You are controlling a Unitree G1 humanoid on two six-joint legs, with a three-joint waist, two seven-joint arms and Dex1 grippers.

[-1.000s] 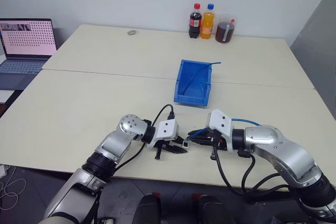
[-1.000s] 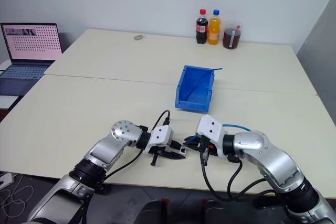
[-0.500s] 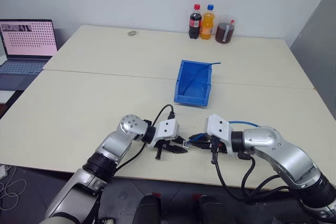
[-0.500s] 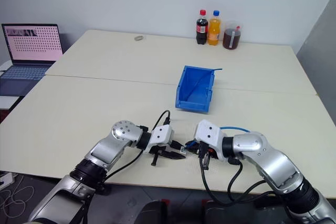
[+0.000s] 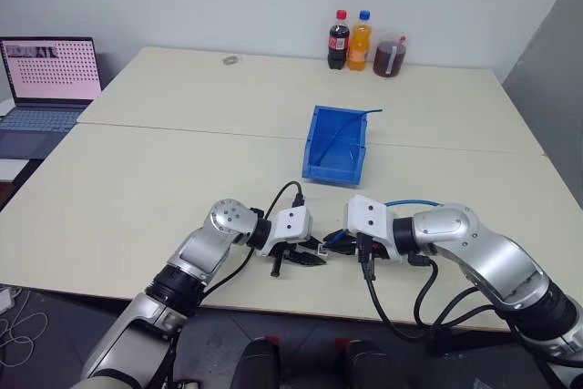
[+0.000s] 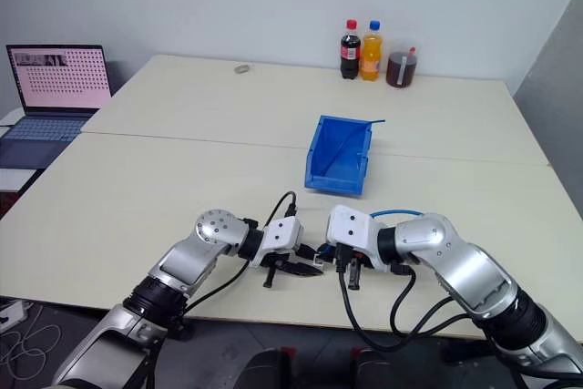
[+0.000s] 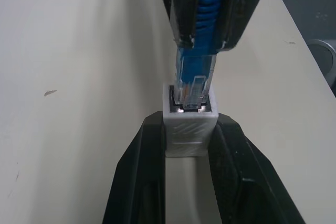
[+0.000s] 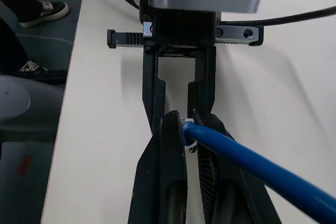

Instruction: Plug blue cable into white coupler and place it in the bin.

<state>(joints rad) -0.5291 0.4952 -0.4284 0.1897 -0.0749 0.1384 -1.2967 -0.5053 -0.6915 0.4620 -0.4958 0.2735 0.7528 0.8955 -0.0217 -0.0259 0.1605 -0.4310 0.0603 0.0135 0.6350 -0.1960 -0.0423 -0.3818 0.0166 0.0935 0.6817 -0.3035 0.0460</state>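
Observation:
The robot's right gripper should set the blue cable's plugged end with the white coupler, now just above the table, down on the middle of the blue bin's bottom [image 5: 343, 146].
My left gripper [image 7: 188, 125] is shut on the white coupler [image 7: 189, 132], holding it just above the table near the front edge. The coupler's dark socket faces my right gripper [image 7: 202, 43], which is shut on the blue cable [image 8: 247, 161] just behind its clear plug [image 7: 193, 85]. The plug's tip sits inside the socket mouth. In the head views the two grippers meet tip to tip [image 5: 326, 249], and the cable [image 5: 414, 202] arcs back over my right wrist. The blue bin [image 5: 335, 143] stands on the table beyond them, its low front lip toward me.
Two soda bottles [image 5: 339, 38] and a jar of dark liquid [image 5: 390, 54] stand at the table's far edge. A small round object [image 5: 229, 58] lies at the far left. An open laptop [image 5: 50, 70] sits on a side desk to the left.
My right wrist has rolled and edged left toward the left gripper, bringing the cable's plug up to the coupler. The left gripper has stayed in place.

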